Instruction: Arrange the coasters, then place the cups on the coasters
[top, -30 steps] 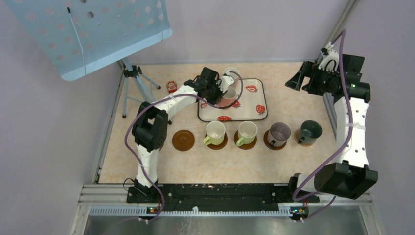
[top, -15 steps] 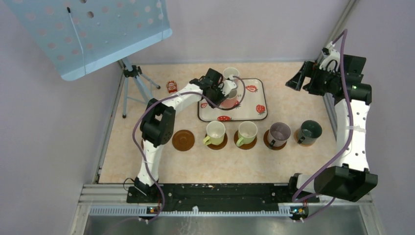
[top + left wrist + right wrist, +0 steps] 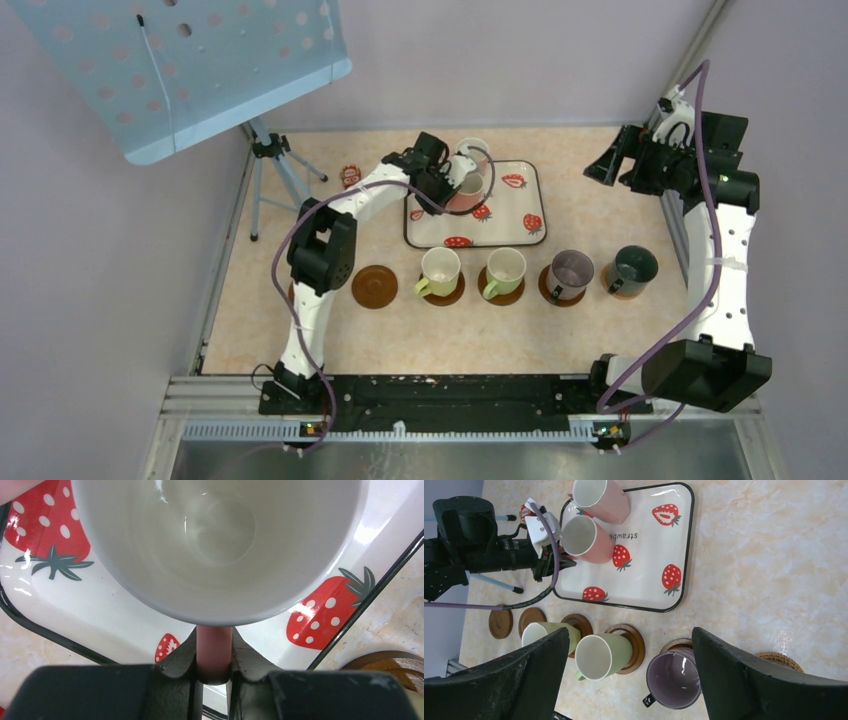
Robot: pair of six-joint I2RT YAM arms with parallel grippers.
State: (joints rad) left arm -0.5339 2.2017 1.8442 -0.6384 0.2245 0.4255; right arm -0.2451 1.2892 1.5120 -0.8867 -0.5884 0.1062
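I should use my left gripper to set the pink cup down between the second pink cup and the tray's front-edge strawberry (image 3: 451, 211) (image 3: 207, 577).
My left gripper (image 3: 447, 181) is shut on the handle (image 3: 214, 650) of a pink cup (image 3: 466, 192) over the back left of the strawberry-print tray (image 3: 510, 225). A second pink cup (image 3: 472, 151) stands at the tray's far edge. In front of the tray, two light green cups (image 3: 440, 270) (image 3: 505, 270), a purple-grey cup (image 3: 572, 271) and a dark cup (image 3: 634, 268) each sit on a coaster. One bare brown coaster (image 3: 375, 286) lies left of them, and another coaster (image 3: 500, 624) lies beyond it. My right gripper (image 3: 610, 160) hangs open at the back right, holding nothing.
A tripod (image 3: 270, 150) carrying a blue perforated panel (image 3: 190, 70) stands at the back left. A small red object (image 3: 350, 177) lies on the table (image 3: 600, 215) beside the tray. A metal rail (image 3: 215, 270) runs along the table's front edge.
My left gripper stayed shut on the pink cup's handle, shifting slightly at the tray. The right arm has not moved.
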